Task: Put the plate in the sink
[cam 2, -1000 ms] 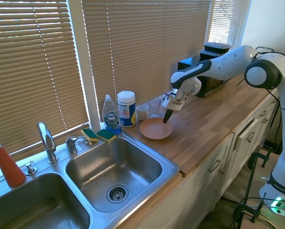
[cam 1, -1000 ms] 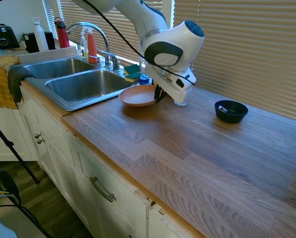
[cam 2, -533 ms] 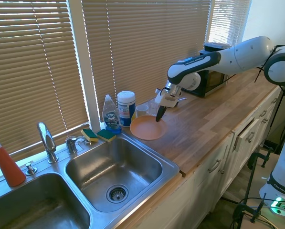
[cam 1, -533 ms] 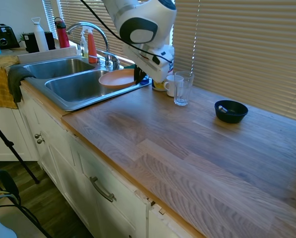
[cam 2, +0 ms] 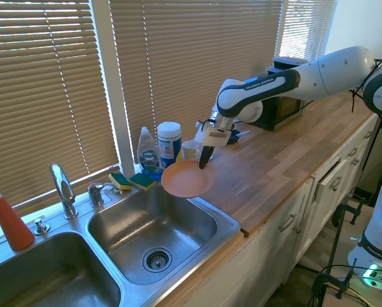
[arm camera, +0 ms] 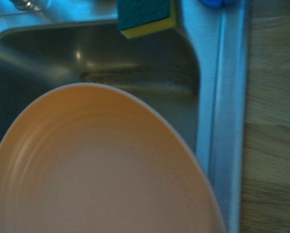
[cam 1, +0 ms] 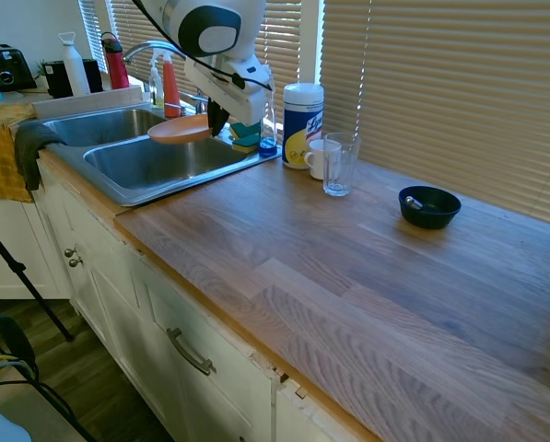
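Observation:
Next, I set the salmon-orange plate, still level above the nearer basin, in the nearer sink basin (cam 1: 152, 183), near the basin's front side, with my gripper.
The salmon-orange plate (cam 1: 179, 129) (cam 2: 185, 180) hangs level in the air above the nearer basin of the steel sink (cam 1: 155, 161) (cam 2: 152, 224). My gripper (cam 1: 216, 120) (cam 2: 203, 160) is shut on the plate's rim on the counter side. In the wrist view the plate (arm camera: 101, 165) fills most of the picture, with the sink's basin wall (arm camera: 135, 63) and rim behind it.
Along the sink's back edge lie sponges (cam 2: 132, 181) (arm camera: 147, 17), a dish soap bottle (cam 2: 149, 153) and a wipes canister (cam 1: 302, 124). A mug (cam 1: 319, 158) and glass (cam 1: 339, 164) stand on the wooden counter, with a dark blue bowl (cam 1: 428, 205) further along. The faucet (cam 2: 64, 188) rises behind the sink.
The gripper has carried the plate off the counter and across the sink's rim, lifting it, until it now hangs over the basin.

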Motion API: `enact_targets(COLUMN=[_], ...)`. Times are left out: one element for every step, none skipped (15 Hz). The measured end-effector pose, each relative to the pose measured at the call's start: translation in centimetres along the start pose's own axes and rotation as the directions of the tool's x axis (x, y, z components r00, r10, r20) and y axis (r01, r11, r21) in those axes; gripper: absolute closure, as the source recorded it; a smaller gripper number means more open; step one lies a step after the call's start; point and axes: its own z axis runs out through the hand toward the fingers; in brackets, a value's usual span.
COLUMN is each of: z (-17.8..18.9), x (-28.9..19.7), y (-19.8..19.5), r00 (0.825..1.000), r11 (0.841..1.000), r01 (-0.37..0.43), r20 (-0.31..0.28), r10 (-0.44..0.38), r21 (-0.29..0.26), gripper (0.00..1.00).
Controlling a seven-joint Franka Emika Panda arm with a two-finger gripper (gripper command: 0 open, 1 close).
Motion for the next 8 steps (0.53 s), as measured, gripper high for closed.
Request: enact_targets(z=[1.0, 2.1, 3.4, 4.8, 6.4, 8.2, 10.0, 11.7], x=[-1.5, -3.1, -4.9, -6.4, -7.7, -8.6, -9.1, -9.5], y=[-1.2, -2.5, -4.0, -5.6, -7.0, -8.2, -9.0, -9.7], r00=[1.000, 1.000, 1.000, 0.999, 0.999, 0.998, 0.998, 0.998], r11=[1.000, 1.000, 0.999, 0.998, 0.996, 0.994, 0.992, 0.989], r01=[0.008, 0.019, 0.026, 0.031, 0.038, 0.047, 0.051, 0.052], r20=[-0.003, -0.006, -0.015, -0.025, -0.029, -0.032, -0.034, -0.036], r10=[-0.008, -0.019, -0.027, -0.032, -0.041, -0.050, -0.055, -0.057], r21=[-0.006, -0.017, -0.037, -0.060, -0.081, -0.101, -0.119, -0.135], gripper=[1.00, 1.00, 1.00, 1.00, 1.00, 1.00, 1.00, 1.00])
